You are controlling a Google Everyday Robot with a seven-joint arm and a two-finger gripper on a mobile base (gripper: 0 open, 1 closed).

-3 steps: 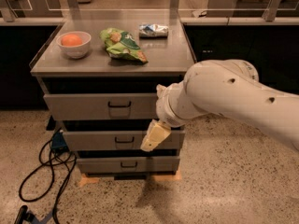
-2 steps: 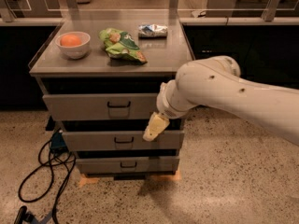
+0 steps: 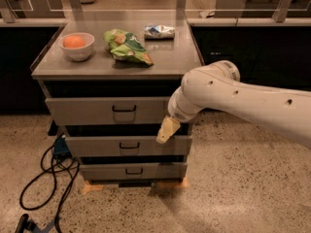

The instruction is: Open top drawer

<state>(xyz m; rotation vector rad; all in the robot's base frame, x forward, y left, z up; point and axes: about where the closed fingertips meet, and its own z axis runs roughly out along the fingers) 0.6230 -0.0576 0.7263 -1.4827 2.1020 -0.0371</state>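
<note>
The top drawer's front panel has a top edge (image 3: 162, 99). Next, I close my gripper on it between the drawer's black handle and the end nearest my arm.
The top drawer (image 3: 97, 110) is the grey front panel just under the cabinet top, with a small black bracket handle (image 3: 124, 108) at its centre. Two narrower grey drawers (image 3: 121, 145) sit below it. My gripper (image 3: 166, 130) hangs from the white arm (image 3: 228, 93) at the right end of the drawer fronts, to the right of and below the top drawer's handle. Only a cream-coloured fingertip shows, pointing down and left.
On the cabinet top (image 3: 165, 57) stand a white bowl with an orange (image 3: 76, 44), a green snack bag (image 3: 127, 45) and a small blue-white packet (image 3: 159, 31). Black cables (image 3: 48, 174) lie on the floor at the left. Dark counters flank the cabinet.
The arm and gripper have moved closer to the drawer fronts. The drawers have not moved.
</note>
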